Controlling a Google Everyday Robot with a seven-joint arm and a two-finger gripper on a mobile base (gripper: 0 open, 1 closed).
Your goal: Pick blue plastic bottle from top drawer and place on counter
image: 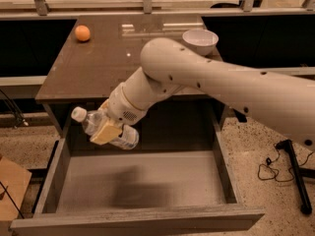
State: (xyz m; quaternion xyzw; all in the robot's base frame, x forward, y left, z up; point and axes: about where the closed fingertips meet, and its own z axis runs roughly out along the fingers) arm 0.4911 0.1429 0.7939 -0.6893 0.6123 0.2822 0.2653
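Next, my gripper lets go of the plastic bottle on the middle of the counter (133, 67), at a spot that is nearer the front than the orange ball. The bottle is now above the open top drawer.
My gripper (109, 128) is shut on the plastic bottle (91, 123), a small clear bottle with a white cap pointing left. It holds the bottle in the air above the open top drawer (138, 183), near the drawer's back left, just below the front edge of the counter (113, 58). My white arm reaches in from the right across the counter's front edge. The drawer floor is bare, with the arm's shadow on it.
An orange ball (82, 33) lies at the counter's back left. A white bowl (200, 41) stands at its back right, partly behind my arm. A cardboard box (11, 191) sits on the floor at left. A dark stand leg (295, 176) and cables are at right.
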